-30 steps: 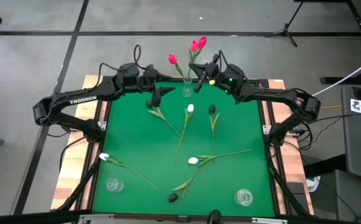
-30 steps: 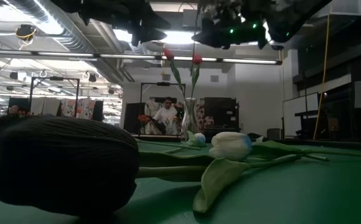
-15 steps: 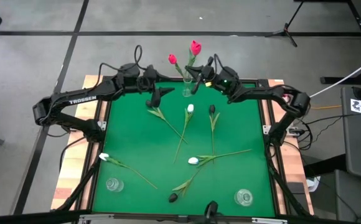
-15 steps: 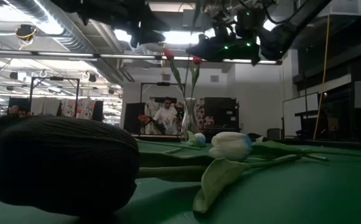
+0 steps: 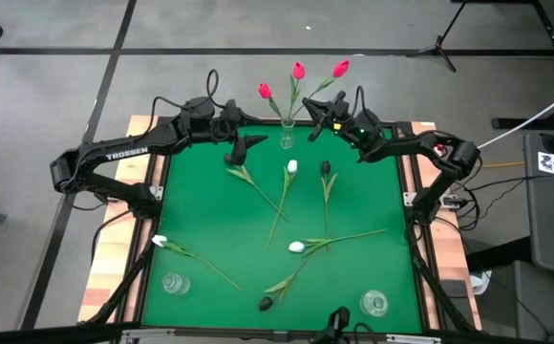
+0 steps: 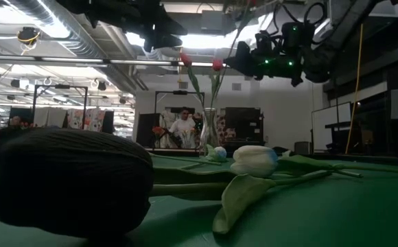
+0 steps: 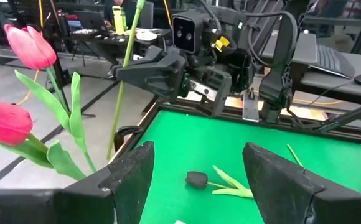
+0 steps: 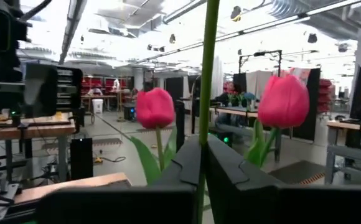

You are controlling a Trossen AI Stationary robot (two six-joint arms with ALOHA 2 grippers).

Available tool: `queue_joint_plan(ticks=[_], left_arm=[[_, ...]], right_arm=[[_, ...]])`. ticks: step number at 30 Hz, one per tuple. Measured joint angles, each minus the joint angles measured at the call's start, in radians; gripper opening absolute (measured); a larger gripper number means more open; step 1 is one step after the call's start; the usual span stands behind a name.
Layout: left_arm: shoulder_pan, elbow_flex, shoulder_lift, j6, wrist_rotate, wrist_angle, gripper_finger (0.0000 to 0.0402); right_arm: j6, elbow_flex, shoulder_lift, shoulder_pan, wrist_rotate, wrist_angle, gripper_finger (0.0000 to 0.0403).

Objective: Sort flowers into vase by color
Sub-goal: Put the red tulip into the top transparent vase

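I should let go of the third pink tulip with my right gripper in the clear vase point(image 5: 288, 136) that holds the two upright pink tulips.
A clear vase point(image 5: 287, 136) stands at the middle of the table's far edge with two pink tulips point(image 5: 265, 92) point(image 5: 299, 71) upright in it. My right gripper point(image 5: 313, 105) is just right of the vase, above the table, shut on a third pink tulip point(image 5: 341, 68). My left gripper point(image 5: 239, 148) hangs open left of the vase, holding nothing. White tulips point(image 5: 291, 167) point(image 5: 297, 247) point(image 5: 159, 241) and black tulips point(image 5: 325, 168) point(image 5: 266, 304) lie flat on the green mat. Another stem point(image 5: 246, 175) lies by my left gripper, its head black. My right gripper pinches the third pink tulip's thin green stem point(image 8: 204, 127) between its two fingers, well below the head. The fingers lie across the stem, coming level from the table's right. The tulip is clear of the table and leans, head up and toward the right. Its lower end is hidden.
Two empty clear glass vases stand at the near corners, one left point(image 5: 173, 283) and one right point(image 5: 373, 303). The loose tulips cross the mat's middle. A raised frame point(image 5: 406, 172) borders the mat. A person point(image 6: 183, 127) shows in the room beyond the far edge.
My right gripper has moved from the vase's mouth toward the table's right and turned, staying shut on the stem. The tulip it holds has swung away from the two in the vase; its head now stands apart on the right. My left arm has kept still.
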Motion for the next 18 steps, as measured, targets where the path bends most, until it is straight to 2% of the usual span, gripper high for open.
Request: queue_joint_plan(ticks=[5, 18], left_arm=[[0.000, 0.000, 0.000, 0.000, 0.000, 0.000, 0.0244], [0.000, 0.000, 0.000, -0.004, 0.000, -0.004, 0.0244]], right_arm=[[-0.002, 0.014, 0.016, 0.000, -0.005, -0.046, 0.0012], [0.009, 0.021, 0.106, 0.015, -0.019, 0.007, 0.0012]])
